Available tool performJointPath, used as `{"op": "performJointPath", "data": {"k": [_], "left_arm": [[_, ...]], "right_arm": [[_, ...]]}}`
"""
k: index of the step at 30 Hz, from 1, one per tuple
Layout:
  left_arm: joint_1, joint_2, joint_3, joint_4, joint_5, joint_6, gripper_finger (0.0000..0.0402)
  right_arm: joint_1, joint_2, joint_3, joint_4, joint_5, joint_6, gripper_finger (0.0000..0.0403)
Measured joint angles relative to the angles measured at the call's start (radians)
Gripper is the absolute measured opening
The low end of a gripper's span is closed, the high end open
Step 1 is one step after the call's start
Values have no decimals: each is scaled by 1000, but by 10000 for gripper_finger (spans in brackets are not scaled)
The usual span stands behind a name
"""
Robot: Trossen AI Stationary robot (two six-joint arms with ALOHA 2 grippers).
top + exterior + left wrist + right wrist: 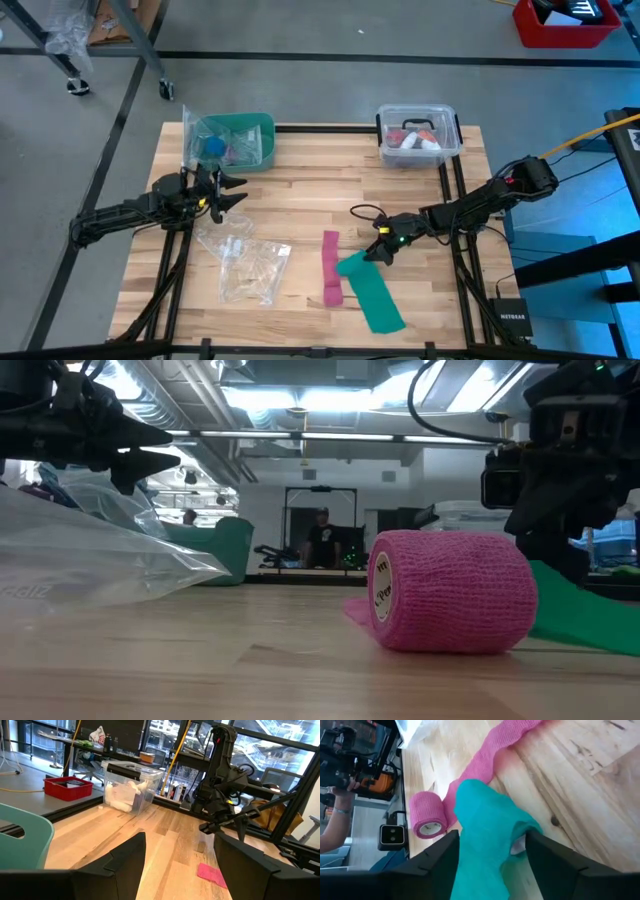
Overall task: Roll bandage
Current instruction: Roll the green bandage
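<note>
The loose end of the teal-green bandage is far from my left gripper. Next, my right gripper grips the curled end [352, 264] and lifts the loose end over to my left gripper.
The teal-green bandage [375, 295] lies flat on the wooden table at the near right, running from near my right gripper toward the near edge. Its far end [517, 832] is curled up off the table. My right gripper [378, 250] is low over that end, open, one finger on each side of it. A narrower pink strip [331, 262] lies beside the bandage on its left, with its rolled end [427, 815] standing on the table. My left gripper [232, 190] waits open and empty above the table's left side. My right gripper comes at the bandage's curled far end [515, 827] slanting down from the table's right. The cloth fills the gap between the two open fingers [547, 865]. I cannot tell whether they touch it. The rest of the bandage lies on the table.
A crumpled clear plastic bag [245, 265] lies left of the pink strip. A teal bin [240, 140] with a bag stands at the far left, a clear lidded box [418, 132] at the far right. A person's hand [340, 795] shows beyond the near edge.
</note>
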Motion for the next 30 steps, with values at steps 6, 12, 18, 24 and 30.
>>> {"op": "performJointPath", "data": {"k": [6,12,18,24,30], "left_arm": [[0,0,0,0,0,0,225],[0,0,0,0,0,0,225],[0,0,0,0,0,0,225],[0,0,0,0,0,0,225],[0,0,0,0,0,0,225]], "right_arm": [[0,46,3,-3,-3,20,218],[0,145,67,8,-82,29,209],[0,213,145,5,-145,-46,207],[0,226,155,3,-170,-56,142],[0,225,155,5,-170,-82,19]]}}
